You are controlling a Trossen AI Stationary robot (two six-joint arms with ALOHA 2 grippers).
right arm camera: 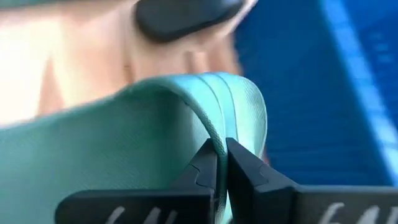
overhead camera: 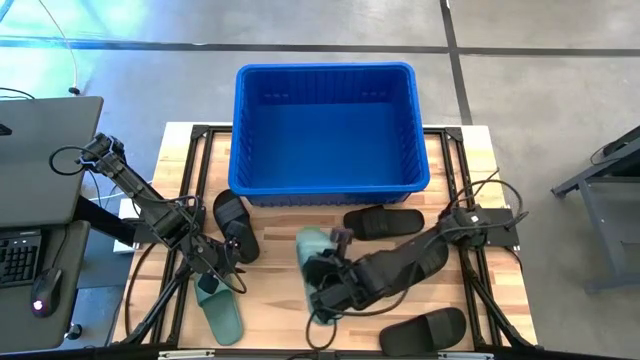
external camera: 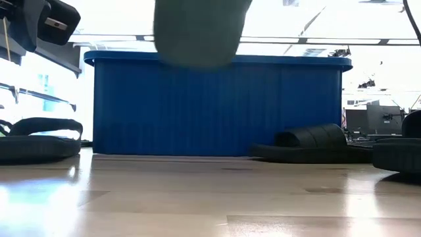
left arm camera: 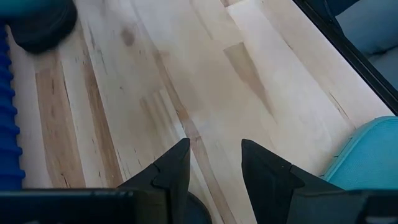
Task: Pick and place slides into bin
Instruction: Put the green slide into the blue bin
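Observation:
I should drop the sage green slide from my right gripper on the blue bin's bottom, just behind the black slide (overhead camera: 376, 140) in front.
The blue bin (overhead camera: 325, 125) stands at the table's far middle. My right gripper (overhead camera: 320, 270) is shut on a sage green slide (overhead camera: 312, 243), held above the table's middle; the slide shows high up in the low view (external camera: 197, 33). My left gripper (overhead camera: 226, 264) is open and empty, low over bare wood (left arm camera: 214, 155). A second green slide (overhead camera: 220, 312) lies flat near it. Black slides lie flat at the left (overhead camera: 235, 225), in front of the bin (overhead camera: 383, 221) and near the front right (overhead camera: 425, 330). My right gripper pinches the green slide's arched strap (right arm camera: 219, 138) at its edge between the two fingers. The slide is lifted clear of the table, and the rest of it reaches away from the bin, toward the table's near edge.
A laptop and a keyboard sit on a side desk (overhead camera: 40, 170) left of the table. Black frame rails (overhead camera: 195, 170) run along the table's sides. Bare wood lies between the slides at the near middle (external camera: 210, 197).

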